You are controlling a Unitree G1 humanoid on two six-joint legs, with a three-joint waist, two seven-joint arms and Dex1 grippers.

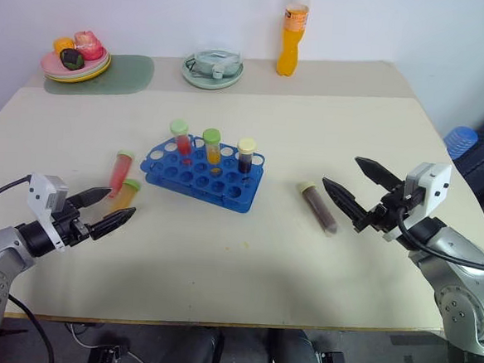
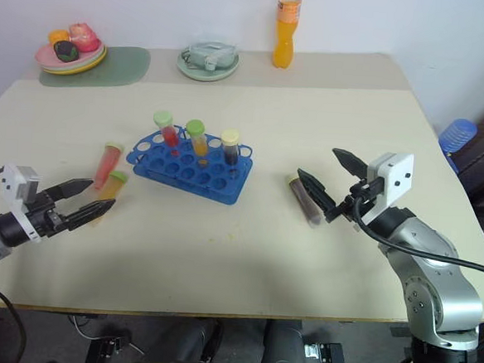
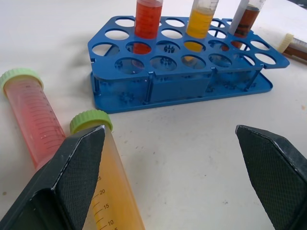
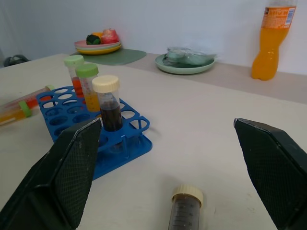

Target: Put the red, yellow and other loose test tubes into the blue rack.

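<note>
Next, I should close my right gripper on the middle of the body [image 1: 320, 209] of the loose dark brown tube, well below its cream cap.
The blue rack [image 1: 194, 181] stands mid-table with three capped tubes upright in its back row: red, orange and dark brown. To its left lie a loose red tube [image 1: 121, 170] and a yellow tube [image 1: 125, 196], side by side. A dark brown tube [image 1: 317, 207] lies to the rack's right. My left gripper [image 1: 105, 208] is open just in front of the yellow tube, one finger [image 3: 79, 167] beside it. Just right of the brown tube, my right gripper [image 1: 359, 189] hovers open and empty.
Along the far edge of the table are a plate of toy food [image 1: 76, 60] on a green mat, a green dish [image 1: 212, 68] and an orange drink bottle [image 1: 292, 34]. A blue object [image 1: 460, 139] sits off the table's right side.
</note>
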